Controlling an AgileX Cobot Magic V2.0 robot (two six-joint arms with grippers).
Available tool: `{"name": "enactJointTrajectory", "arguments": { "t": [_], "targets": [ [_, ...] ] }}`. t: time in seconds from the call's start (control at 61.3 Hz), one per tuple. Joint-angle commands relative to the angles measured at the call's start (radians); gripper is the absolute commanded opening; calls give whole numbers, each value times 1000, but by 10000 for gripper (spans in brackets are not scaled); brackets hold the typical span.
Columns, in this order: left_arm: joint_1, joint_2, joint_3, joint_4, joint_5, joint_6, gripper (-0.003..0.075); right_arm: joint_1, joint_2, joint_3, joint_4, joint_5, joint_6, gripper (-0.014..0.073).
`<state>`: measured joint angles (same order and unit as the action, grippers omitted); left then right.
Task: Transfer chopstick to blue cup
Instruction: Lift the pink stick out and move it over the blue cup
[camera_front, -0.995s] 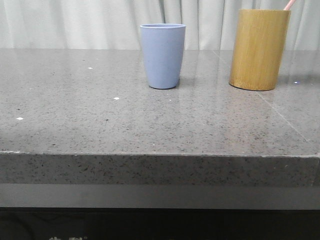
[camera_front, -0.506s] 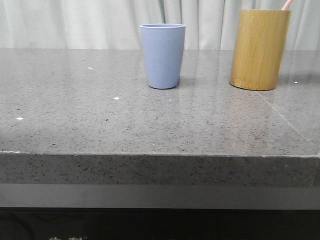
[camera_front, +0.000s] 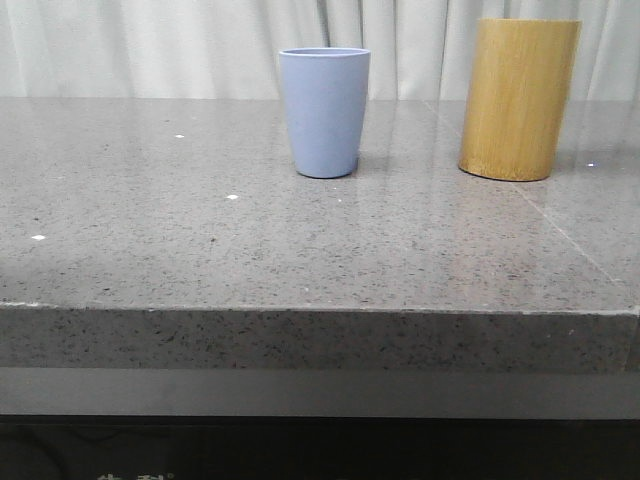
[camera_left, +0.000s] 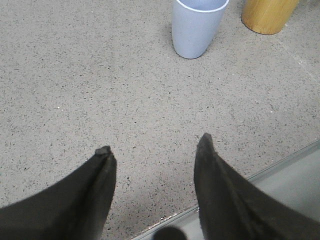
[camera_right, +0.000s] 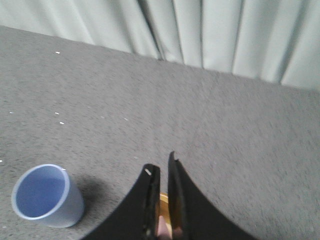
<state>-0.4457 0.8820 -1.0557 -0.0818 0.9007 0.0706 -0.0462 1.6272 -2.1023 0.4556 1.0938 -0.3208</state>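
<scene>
The pink chopstick is to go upright inside the opening of the blue cup (camera_right: 42, 192). My right gripper will let go of it there.
The blue cup (camera_front: 324, 112) stands upright at the middle back of the table; it also shows in the left wrist view (camera_left: 197, 27) and the right wrist view (camera_right: 45, 197). My right gripper (camera_right: 162, 167) is high above the tan bamboo holder (camera_front: 518, 98), its jaws nearly together on a pale pink chopstick (camera_right: 163, 227) that shows only as a short piece between them. No chopstick shows in the front view. My left gripper (camera_left: 155, 144) is open and empty, high over the table's front edge, well short of the cup.
The bamboo holder (camera_left: 267, 14) stands to the right of the blue cup, about one cup's width apart. The grey speckled table (camera_front: 200, 250) ends at a front edge (camera_front: 320, 310). A pale curtain (camera_front: 150, 45) hangs behind.
The pink chopstick tip that stuck out above the bamboo holder in the front view has risen out of the top of the picture. The cups have not moved.
</scene>
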Motion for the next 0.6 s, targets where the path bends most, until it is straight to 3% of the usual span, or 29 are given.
{"name": "enactJointTrajectory", "arguments": {
  "t": [0.0,0.294,0.424,0.587],
  "targets": [
    [3,-10,-26,-14,-72,0,365,49,-58,-75,19,-40,-14,-49],
    [3,-10,-26,-14,-72,0,365,342,-29,-62,-70,-135,-14,-49],
    [3,-10,-26,-14,-72,0,365,424,22,-54,-160,-169,-14,-49],
    [3,-10,-26,-14,-72,0,365,460,104,-54,-171,-188,-14,-49]
  ]
}}
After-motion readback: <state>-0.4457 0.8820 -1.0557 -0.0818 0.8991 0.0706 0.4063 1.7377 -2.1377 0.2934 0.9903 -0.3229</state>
